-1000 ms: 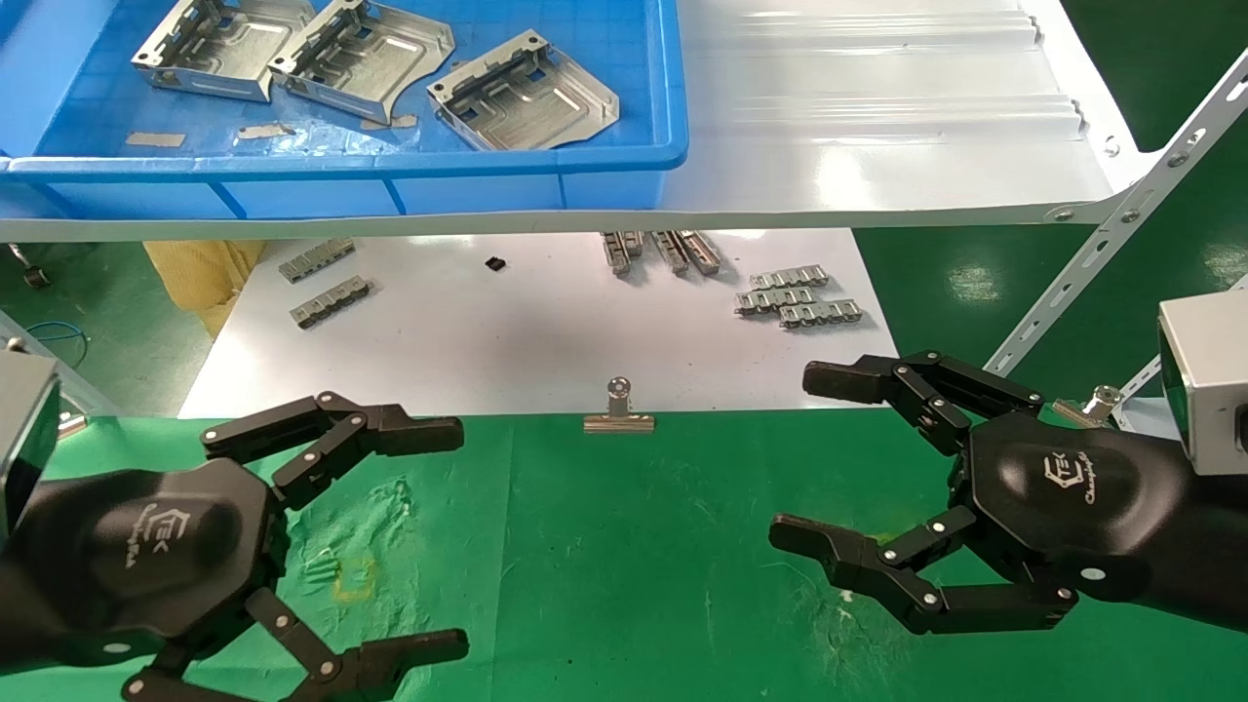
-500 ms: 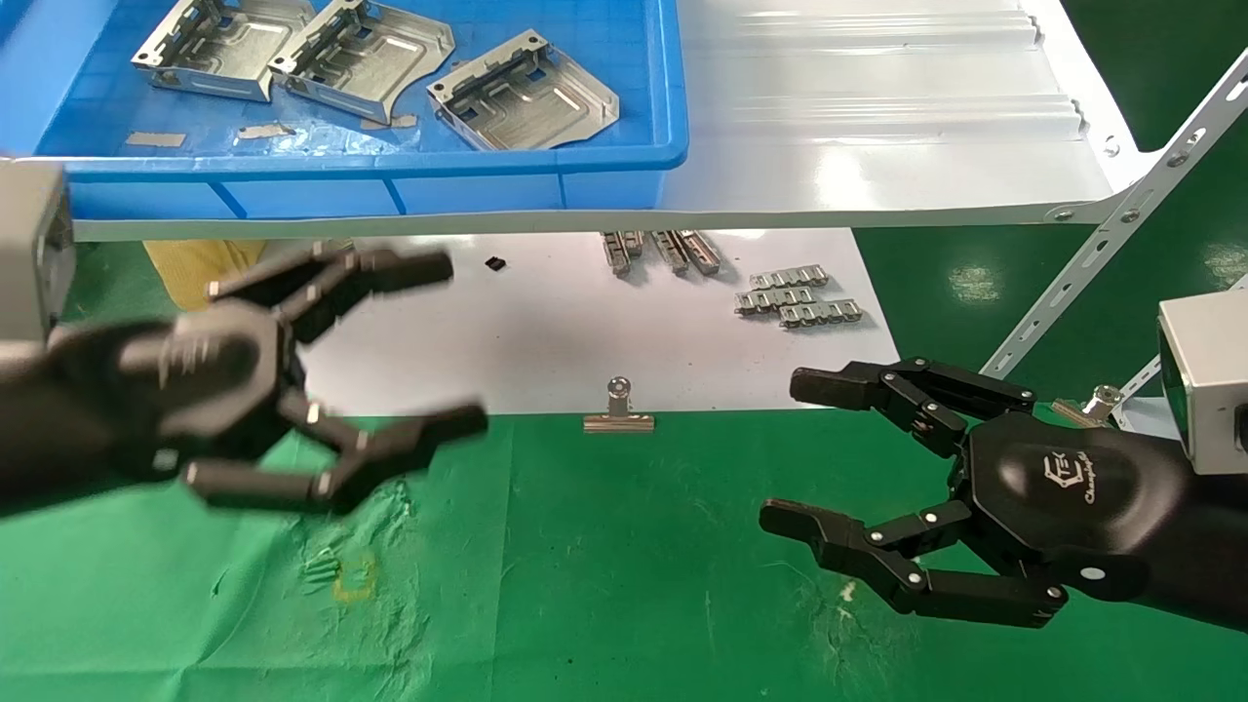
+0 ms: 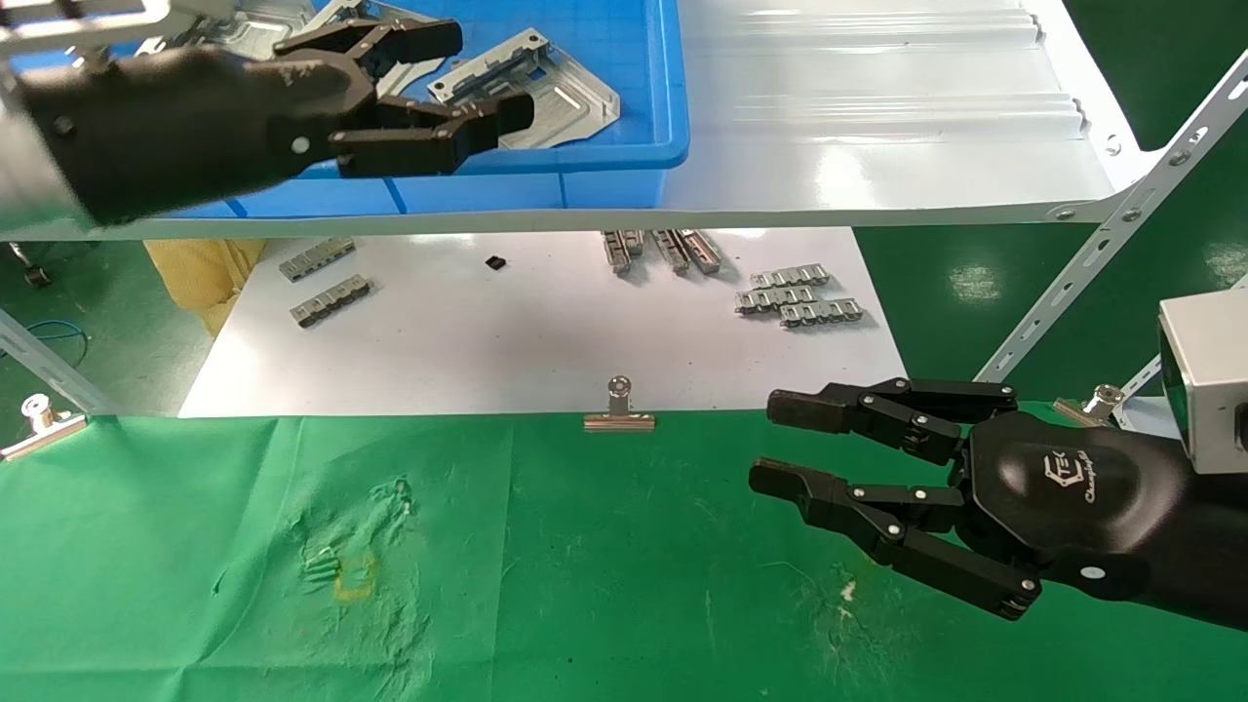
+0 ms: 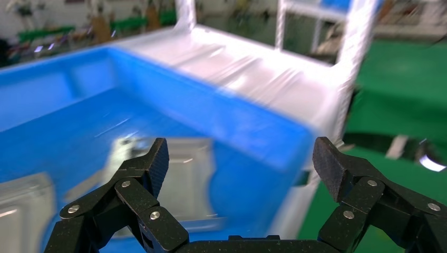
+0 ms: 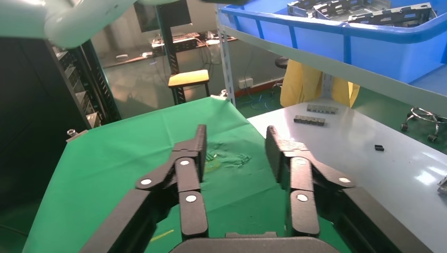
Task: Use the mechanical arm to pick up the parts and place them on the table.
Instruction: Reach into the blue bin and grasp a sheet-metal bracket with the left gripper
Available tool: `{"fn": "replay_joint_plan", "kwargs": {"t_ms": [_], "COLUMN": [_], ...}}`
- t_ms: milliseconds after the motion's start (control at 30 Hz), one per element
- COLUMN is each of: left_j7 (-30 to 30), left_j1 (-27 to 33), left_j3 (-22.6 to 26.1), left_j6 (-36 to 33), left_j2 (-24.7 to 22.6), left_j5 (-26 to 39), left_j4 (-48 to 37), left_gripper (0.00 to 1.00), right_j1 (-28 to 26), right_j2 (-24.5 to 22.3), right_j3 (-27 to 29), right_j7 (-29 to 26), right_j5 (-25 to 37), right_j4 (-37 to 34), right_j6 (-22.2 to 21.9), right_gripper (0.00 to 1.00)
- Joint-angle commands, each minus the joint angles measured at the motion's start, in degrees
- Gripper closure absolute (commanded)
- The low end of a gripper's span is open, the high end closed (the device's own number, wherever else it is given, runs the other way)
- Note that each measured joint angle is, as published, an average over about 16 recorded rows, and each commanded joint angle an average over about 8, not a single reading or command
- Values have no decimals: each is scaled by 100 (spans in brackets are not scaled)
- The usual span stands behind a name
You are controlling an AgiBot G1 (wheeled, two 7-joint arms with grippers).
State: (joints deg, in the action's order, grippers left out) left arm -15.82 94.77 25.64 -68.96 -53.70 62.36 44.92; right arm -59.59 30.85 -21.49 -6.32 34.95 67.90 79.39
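Observation:
The silver part lying nearest the empty end of the white shelf has the raised narrow strip [image 3: 488,66] [image 4: 117,163] that my left gripper will close on next.
My left mechanical arm's gripper [image 3: 476,76] is raised at the front rim of the blue bin [image 3: 624,161], open and empty. One silver part [image 3: 561,93] lies in the bin just beyond its fingertips; further parts [image 3: 239,15] are mostly hidden behind the arm. The left wrist view shows the open gripper [image 4: 242,161] over a blurred silver part [image 4: 184,174] inside the bin [image 4: 248,132]. My right gripper [image 3: 775,444] hovers low over the green table [image 3: 585,565] at the right, open with a narrow gap and nothing in it. In the right wrist view that gripper [image 5: 235,142] hangs above green cloth.
The bin stands on a glossy white shelf [image 3: 877,127] with a slanted metal strut [image 3: 1102,244] at the right. Below lies a white board [image 3: 526,341] carrying grey ridged strips [image 3: 795,297]. A binder clip [image 3: 618,409] grips the cloth's far edge, and another clip [image 3: 39,424] is at the left.
My left arm has risen from low over the green table up to the bin's front rim. The right gripper's fingers have drawn closer together; the arm stayed put.

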Motion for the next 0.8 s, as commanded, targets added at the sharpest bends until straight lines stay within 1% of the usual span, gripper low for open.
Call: {"fn": "replay_joint_plan", "kwargs": {"t_ms": [33,233,433,500,567,600,700,733,767,800], "left_j7": [-3,286,670,753,811,840,908,927,946,966], "left_j1": [412,1381,1941,2055,2145,2184,2273,2293,2310,2325], "left_j3": [181,476,714,782,832,854,901,912,923,933], "left_j6": [16,153,685,840,919,932,904,885,868,853], "left_j2": [-191,-737,-1239,-1379,-1487,-1529,-1621,-1646,-1668,-1689], "left_j5": [318,867,1337,1459,1542,1576,1642,1656,1671,1684], "left_j4": [-435,-1844,-2837,-3072,-3270,-3356,-3575,-3640,-3698,-3754], "left_gripper": [0,0,0,6,19,29,66,77,85,92], "right_j1": [0,0,0,0,0,0,0,0,0,0], "right_j2": [0,0,0,0,0,0,0,0,0,0], "right_j3": [0,0,0,0,0,0,0,0,0,0], "right_j7": [0,0,0,0,0,0,0,0,0,0], "right_j5": [0,0,0,0,0,0,0,0,0,0], "right_j4": [0,0,0,0,0,0,0,0,0,0], "right_j6": [0,0,0,0,0,0,0,0,0,0], "right_gripper": [100,100,100,100,100,100,100,100,100,100]}}
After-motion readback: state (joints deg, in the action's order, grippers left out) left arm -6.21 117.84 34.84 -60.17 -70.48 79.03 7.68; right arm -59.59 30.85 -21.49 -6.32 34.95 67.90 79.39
